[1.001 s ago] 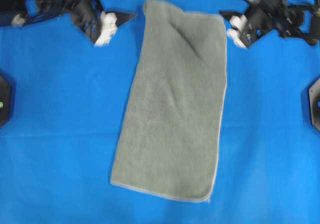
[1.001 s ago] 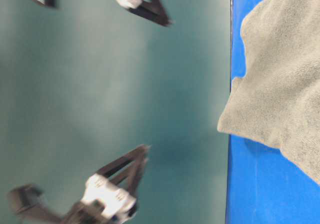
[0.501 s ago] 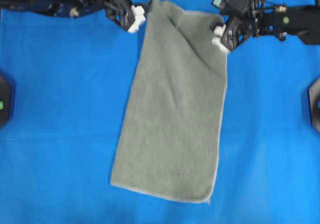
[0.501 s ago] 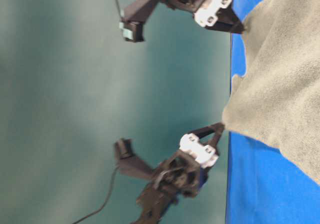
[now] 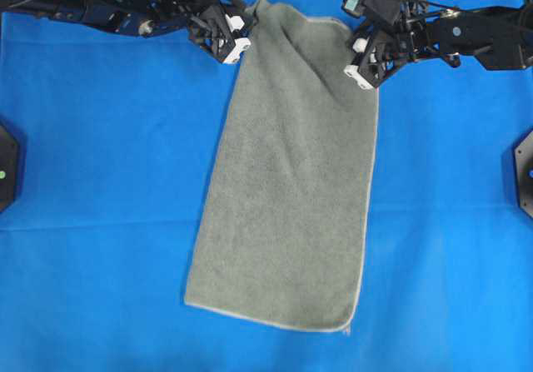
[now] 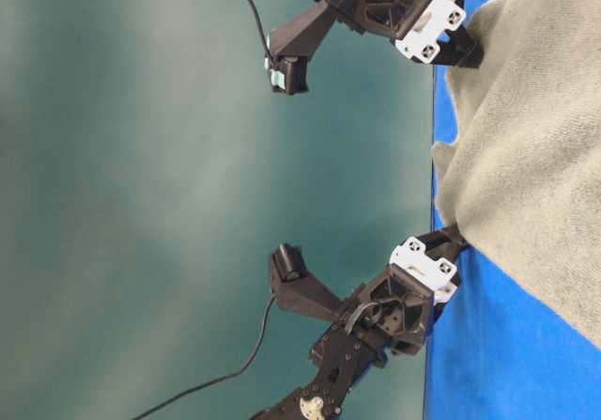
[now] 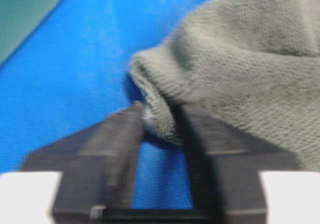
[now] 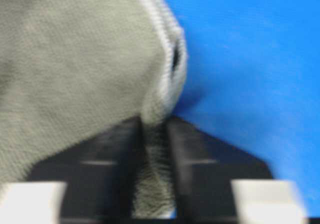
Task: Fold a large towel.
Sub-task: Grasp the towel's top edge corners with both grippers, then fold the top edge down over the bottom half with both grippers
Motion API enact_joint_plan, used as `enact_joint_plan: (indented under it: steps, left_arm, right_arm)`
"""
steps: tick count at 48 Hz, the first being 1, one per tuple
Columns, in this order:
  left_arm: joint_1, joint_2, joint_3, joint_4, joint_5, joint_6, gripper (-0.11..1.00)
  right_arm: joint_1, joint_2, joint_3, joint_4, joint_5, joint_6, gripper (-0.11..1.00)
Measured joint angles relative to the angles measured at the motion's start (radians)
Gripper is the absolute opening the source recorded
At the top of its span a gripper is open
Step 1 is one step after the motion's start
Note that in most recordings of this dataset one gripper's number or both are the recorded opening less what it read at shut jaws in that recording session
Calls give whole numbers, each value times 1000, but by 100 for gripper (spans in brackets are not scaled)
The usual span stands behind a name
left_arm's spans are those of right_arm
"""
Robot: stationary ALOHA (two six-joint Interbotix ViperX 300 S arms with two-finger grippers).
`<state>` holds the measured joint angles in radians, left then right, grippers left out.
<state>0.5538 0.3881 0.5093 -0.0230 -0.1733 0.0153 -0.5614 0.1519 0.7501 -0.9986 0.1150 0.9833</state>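
Note:
Next, my right gripper lets go of the towel's far corner just inside the towel's near corner on the same side (image 5: pixel 345 291).
The large towel (image 5: pixel 291 181) lies as a long grey-green strip on the blue table covering, narrow end toward the far edge, with a diagonal crease near its top. My left gripper (image 5: pixel 244 32) is at the towel's far left corner. In the left wrist view its fingertips (image 7: pixel 160 119) press on a bunched fold of the towel (image 7: pixel 240 58). My right gripper (image 5: pixel 365 54) is at the far right corner. In the right wrist view its jaws (image 8: pixel 154 126) stand narrow, with the stitched edge of the towel (image 8: pixel 75 58) pinched between them.
The blue table covering (image 5: pixel 100 181) spreads on all sides of the towel. Black fixtures sit at the left edge (image 5: pixel 5 168) and the right edge (image 5: pixel 525 168). A teal wall (image 6: pixel 188 157) stands behind the table's far edge.
Both arms came in from the far corners of the table to the towel's top corners. Both grippers went from wide open to closed on the cloth.

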Motion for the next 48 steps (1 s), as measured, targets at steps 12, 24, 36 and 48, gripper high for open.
enact_joint_plan:
  steps: [12, 24, 36, 48]
  left_arm:
    - [2, -55, 2, -2, 100, 2, 6]
    - [3, -238, 5, 0, 118, 130, 6]
    - [-3, -351, 15, 0, 110, 210, 6]
    - [-126, -451, 160, -2, 107, 218, 6]
  right_arm:
    - [-2, -21, 6, -2, 0, 5, 6]
    - [-5, -233, 25, -2, 101, 2, 6]
    - [3, -393, 44, -2, 114, 5, 6]
    - [233, -485, 106, 46, 129, 11, 6]
